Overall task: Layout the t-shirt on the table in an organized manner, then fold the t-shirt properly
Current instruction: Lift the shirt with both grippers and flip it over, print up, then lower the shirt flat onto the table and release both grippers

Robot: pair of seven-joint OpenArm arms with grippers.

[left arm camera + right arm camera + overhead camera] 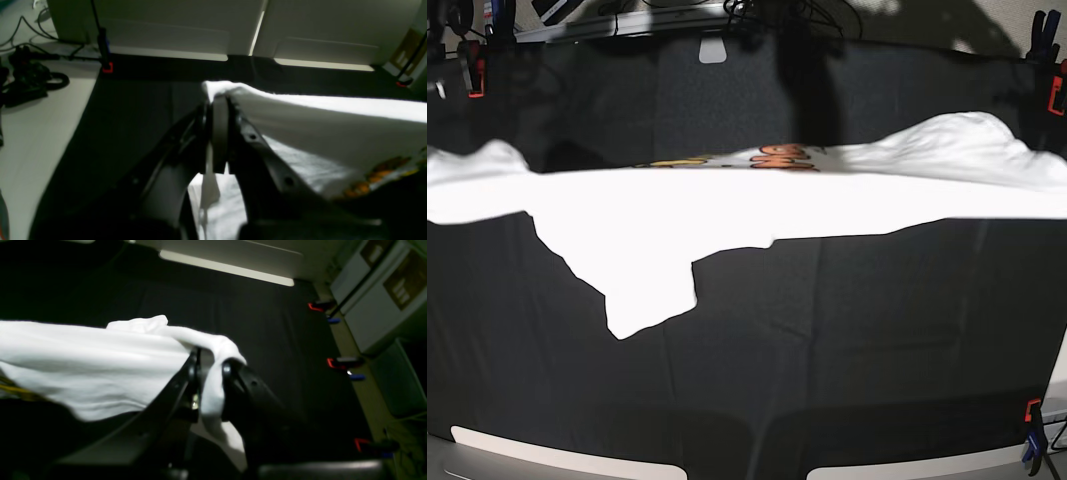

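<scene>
I should use my left gripper to set the corner of the t-shirt free on the black table (953, 399) (150, 73) near the clamp beside the white panel. The t-shirt is now stretched over the black table.
The white t-shirt (727, 210) hangs stretched in a wide band across the base view, over the black table (877, 330). A strip of its orange and yellow lettering (777, 157) shows along the top edge, and one flap (642, 295) droops lower on the left. In the left wrist view my left gripper (218, 100) is shut on a bunched white corner, and the t-shirt (317, 123) runs off to the right. In the right wrist view my right gripper (210, 365) is shut on the other end, with the t-shirt (83, 363) trailing left. Neither gripper shows in the base view.
Red-and-blue clamps (337, 362) line the table's edge, one more at a corner (107, 67) and one at the near right (1032, 415). White panels (166, 33) stand at the front of the table (133, 110). Black cables (30, 80) lie on the floor to the left.
</scene>
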